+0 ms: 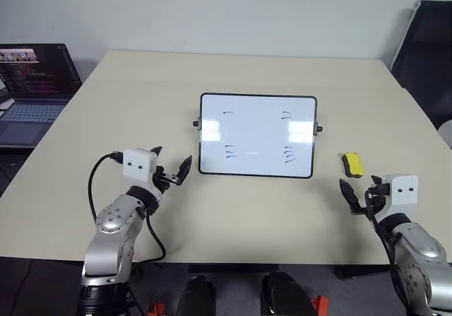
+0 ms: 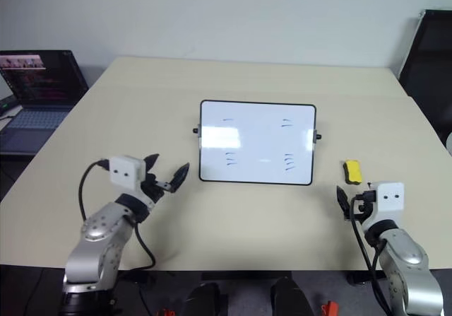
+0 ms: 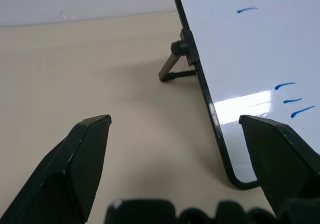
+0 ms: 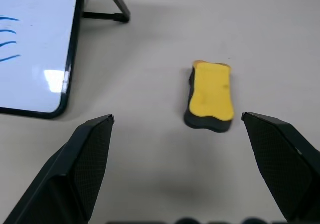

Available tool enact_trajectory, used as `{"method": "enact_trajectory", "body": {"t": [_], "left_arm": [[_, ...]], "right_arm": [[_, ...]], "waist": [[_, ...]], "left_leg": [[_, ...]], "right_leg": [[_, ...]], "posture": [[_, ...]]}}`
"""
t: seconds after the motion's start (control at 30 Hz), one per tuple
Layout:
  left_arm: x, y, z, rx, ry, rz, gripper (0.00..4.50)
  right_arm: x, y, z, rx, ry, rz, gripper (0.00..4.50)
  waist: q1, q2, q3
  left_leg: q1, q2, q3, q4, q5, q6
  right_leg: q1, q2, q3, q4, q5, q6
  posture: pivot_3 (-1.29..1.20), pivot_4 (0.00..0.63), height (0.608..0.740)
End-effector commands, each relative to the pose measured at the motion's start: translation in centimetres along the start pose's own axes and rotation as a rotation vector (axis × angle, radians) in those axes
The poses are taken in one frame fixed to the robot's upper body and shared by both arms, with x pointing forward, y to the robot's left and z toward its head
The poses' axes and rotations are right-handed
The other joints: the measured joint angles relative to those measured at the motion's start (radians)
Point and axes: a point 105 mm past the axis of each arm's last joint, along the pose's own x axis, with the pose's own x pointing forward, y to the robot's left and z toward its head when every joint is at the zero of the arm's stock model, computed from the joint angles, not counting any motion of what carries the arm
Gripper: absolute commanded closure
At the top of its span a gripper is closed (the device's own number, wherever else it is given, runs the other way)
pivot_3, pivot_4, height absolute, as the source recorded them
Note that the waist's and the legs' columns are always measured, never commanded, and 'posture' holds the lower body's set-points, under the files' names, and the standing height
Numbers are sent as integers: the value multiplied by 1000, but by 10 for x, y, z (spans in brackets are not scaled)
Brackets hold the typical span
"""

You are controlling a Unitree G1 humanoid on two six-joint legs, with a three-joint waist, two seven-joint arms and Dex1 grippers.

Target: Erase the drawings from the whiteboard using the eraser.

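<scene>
The robot's right gripper will close on the eraser's long sides (image 1: 352, 165) (image 4: 212, 92), because the eraser's far end should stick out past the fingers.
The whiteboard (image 1: 258, 136) stands propped on the middle of the beige table, its thin black frame around a glossy white face. The drawings (image 1: 289, 153) are small clusters of short blue strokes near its corners, also close up in the left wrist view as drawings (image 3: 292, 99). The eraser (image 1: 352, 164), a yellow block with a dark base, lies on the table just right of the board. My right gripper (image 4: 177, 118) hovers open a short way in front of the eraser (image 4: 210, 96), apart from it. My left gripper (image 1: 171, 160) is open near the board's lower left corner, holding nothing.
An open dark laptop (image 1: 32, 90) sits at the table's far left. A black flat panel (image 1: 427, 47) stands beyond the right edge. The board's folding stand leg (image 3: 172, 71) sticks out behind its left side. The table's front edge runs just beneath both arms.
</scene>
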Motion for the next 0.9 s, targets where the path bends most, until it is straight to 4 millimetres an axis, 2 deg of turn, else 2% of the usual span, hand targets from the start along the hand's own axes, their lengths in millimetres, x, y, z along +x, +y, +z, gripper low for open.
{"method": "enact_trajectory", "body": {"t": [0.03,0.17,0.27,0.37,0.43,0.57,0.9], "left_arm": [[7,-20,27,30,-76,-210,0],[21,-26,49,68,-104,-378,0],[35,-54,74,92,-153,-559,0],[39,-81,91,118,-187,-721,0],[35,-93,88,152,-167,-820,0],[30,-107,82,165,-133,-967,0],[37,-112,89,184,-157,-1032,0]], "right_arm": [[7,2,21,-41,-17,19,26],[13,15,42,-54,-10,33,26],[16,1,47,-22,53,-60,26],[20,4,56,49,56,-69,26],[25,6,59,51,65,-76,26],[37,-5,59,81,80,-132,26],[64,-20,40,41,131,-146,26]], "waist": [[0,0,0],[0,0,0],[0,0,0],[5,0,0],[3,0,0],[-5,1,1],[-3,1,1]], "left_leg": [[0,0,0,0,0,0],[0,0,0,0,0,0],[-1,0,-1,0,0,0],[-4,0,-2,0,0,0],[-4,0,-2,0,0,0],[-4,1,-2,-2,0,1],[-4,1,-2,0,0,1]], "right_leg": [[0,0,0,0,0,0],[0,0,0,1,0,0],[0,1,-1,1,0,0],[-1,1,-1,-1,1,2],[-1,1,-1,-2,1,4],[-2,2,-1,0,2,6],[-2,3,-1,1,1,4]], "posture": [[0,150,740],[0,150,740],[0,150,740],[0,150,740],[0,150,740],[0,150,740],[0,150,740]]}}
